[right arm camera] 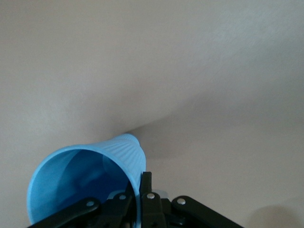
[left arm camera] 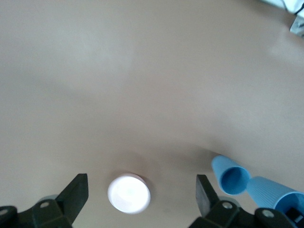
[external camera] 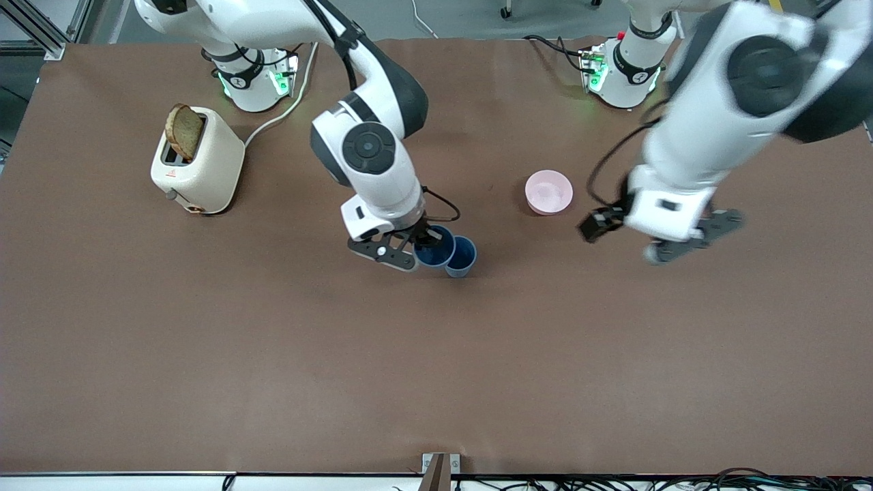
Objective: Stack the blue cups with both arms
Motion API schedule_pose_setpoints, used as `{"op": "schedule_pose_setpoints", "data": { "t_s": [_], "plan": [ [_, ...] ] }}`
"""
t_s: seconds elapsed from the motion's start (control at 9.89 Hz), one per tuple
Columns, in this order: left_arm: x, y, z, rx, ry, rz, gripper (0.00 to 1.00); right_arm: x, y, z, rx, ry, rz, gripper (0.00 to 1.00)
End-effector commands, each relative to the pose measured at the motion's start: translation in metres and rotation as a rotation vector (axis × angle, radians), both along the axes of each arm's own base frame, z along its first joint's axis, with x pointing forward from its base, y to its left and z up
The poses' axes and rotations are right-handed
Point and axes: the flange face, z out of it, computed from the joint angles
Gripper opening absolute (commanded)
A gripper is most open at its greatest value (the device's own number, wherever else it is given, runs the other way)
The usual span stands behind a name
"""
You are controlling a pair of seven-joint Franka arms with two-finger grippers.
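The robot's right gripper will release its blue cup inside the second blue cup (external camera: 459, 253) that stands upright beside it on the table.
My right gripper (external camera: 426, 240) is shut on the rim of one blue cup (external camera: 434, 247), one finger inside and one outside. In the right wrist view the gripper (right arm camera: 140, 186) pinches that cup's wall (right arm camera: 85, 178). The second blue cup (external camera: 462, 257) stands upright on the table right beside the held one, rims close together. Both cups show in the left wrist view, the standing one (left arm camera: 230, 174) and the held one (left arm camera: 271, 192). My left gripper (external camera: 690, 239) is open and empty, up over the table toward the left arm's end. In its wrist view the gripper (left arm camera: 141, 186) has wide-apart jaws.
A pink bowl (external camera: 548, 191) sits between the cups and the left gripper, farther from the front camera than the cups; it also shows in the left wrist view (left arm camera: 128, 194). A cream toaster (external camera: 198, 162) with a slice of toast stands toward the right arm's end.
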Motion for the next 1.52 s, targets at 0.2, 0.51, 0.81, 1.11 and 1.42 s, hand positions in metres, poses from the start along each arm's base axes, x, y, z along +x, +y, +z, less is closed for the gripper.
{"op": "schedule_pose_setpoints", "data": {
  "t_s": [0.2, 0.51, 0.81, 1.11, 1.42],
  "plan": [
    [-0.018, 0.130, 0.076, 0.062, -0.080, -0.120, 1.00, -0.006, 0.016, -0.005, 0.022, -0.022, -0.032, 0.01],
    [-0.034, 0.152, 0.078, 0.081, -0.038, -0.300, 1.00, -0.008, 0.021, -0.011, 0.023, -0.027, -0.032, 0.01],
    [-0.062, 0.173, 0.071, 0.032, -0.006, -0.323, 1.00, -0.012, 0.028, -0.026, 0.012, -0.021, -0.011, 0.01],
    [-0.058, 0.170, 0.065, 0.029, 0.002, -0.338, 1.00, -0.008, 0.031, -0.038, 0.028, -0.040, -0.017, 0.07],
    [-0.053, 0.168, 0.063, 0.016, -0.007, -0.361, 1.00, -0.008, 0.030, -0.035, 0.029, -0.042, -0.019, 0.67]
  ]
}}
